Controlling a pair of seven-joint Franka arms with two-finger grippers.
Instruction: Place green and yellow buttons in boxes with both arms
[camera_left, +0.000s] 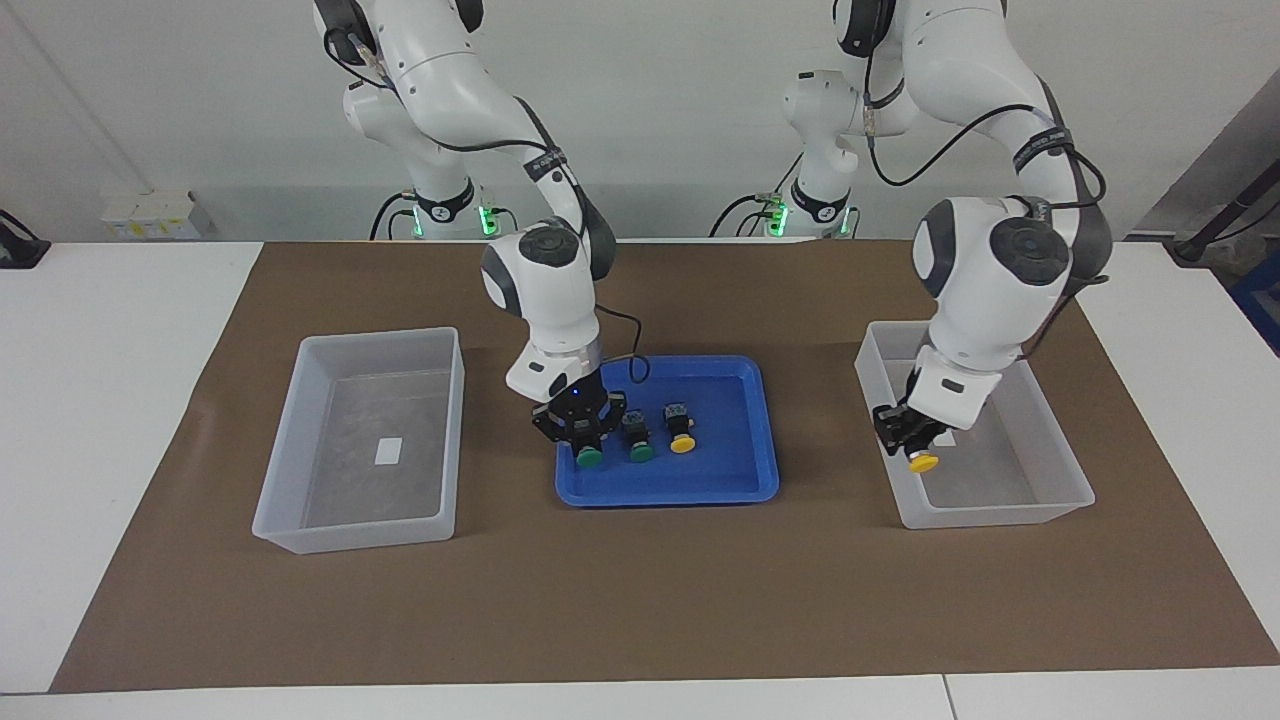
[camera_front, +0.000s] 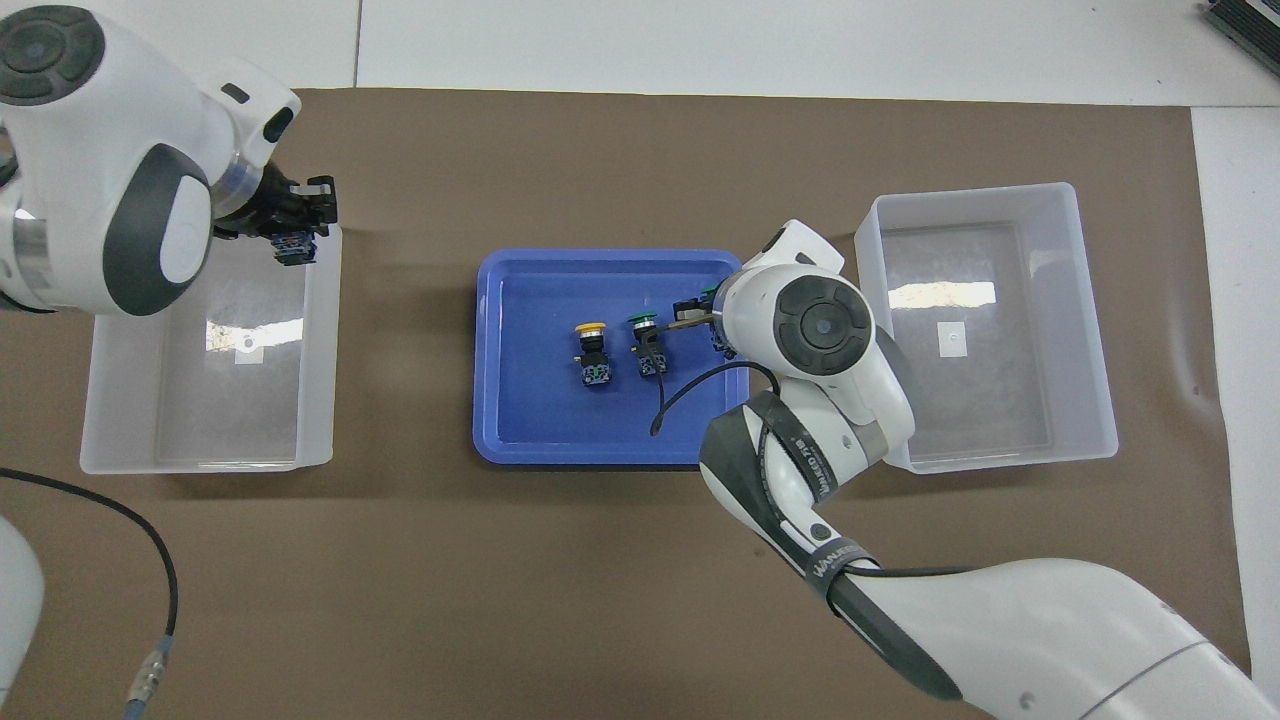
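Note:
I should let go of the green button with my right gripper in its nearest translucent box, between the white label and the box's far side (camera_front: 975, 253).
My left gripper (camera_left: 908, 432) is shut on a yellow button (camera_left: 922, 461) and holds it in the air over the translucent box (camera_left: 1000, 517) at the left arm's end; in the overhead view the left gripper (camera_front: 297, 222) and the button's body (camera_front: 293, 247) are over that box's (camera_front: 322, 350) edge farthest from the robots. My right gripper (camera_left: 582, 432) is down in the blue tray (camera_left: 740, 482) at a green button (camera_left: 589, 457), whose cap just shows in the overhead view (camera_front: 708, 292). A second green button (camera_left: 640, 452) and a yellow button (camera_left: 682, 444) lie beside it in the tray.
The other translucent box (camera_left: 300, 350) stands at the right arm's end with only a white label (camera_left: 388, 451) inside. Everything rests on a brown mat (camera_left: 640, 600). A black cable (camera_left: 636, 345) hangs from the right wrist over the tray.

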